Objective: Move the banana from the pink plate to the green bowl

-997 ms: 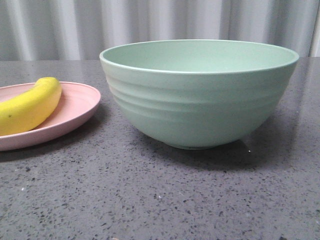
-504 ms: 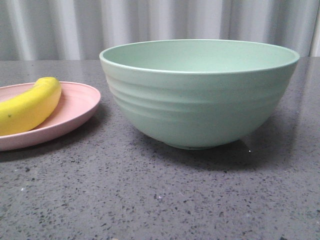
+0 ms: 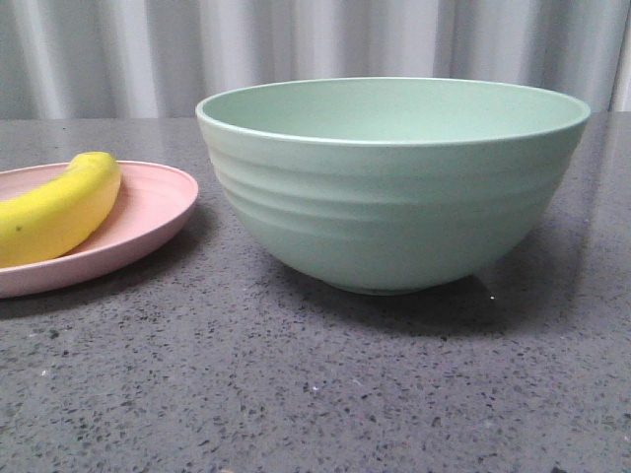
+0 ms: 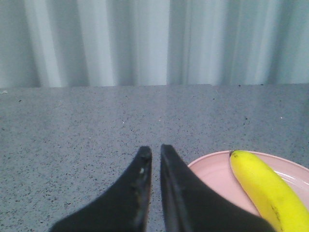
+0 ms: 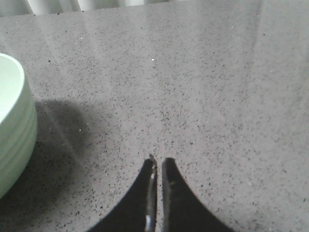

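Note:
The robot's left gripper will next move to the yellow banana on the pink plate and grip it around the banana's middle [image 3: 47, 218] [image 4: 274, 199].
The yellow banana [image 3: 57, 208] lies on the pink plate [image 3: 158, 212] at the left of the front view. The large green bowl [image 3: 394, 187] stands to the right of the plate, apart from it. Neither gripper shows in the front view. In the left wrist view my left gripper [image 4: 155, 152] is shut and empty above the table, beside the pink plate [image 4: 212, 174] and the banana [image 4: 263, 188]. In the right wrist view my right gripper [image 5: 159, 162] is shut and empty over bare table, with the green bowl [image 5: 14, 125] off to one side.
The grey speckled table [image 3: 315, 394] stretches in front of the plate and bowl. A pale pleated curtain [image 3: 315, 49] hangs behind the table's far edge.

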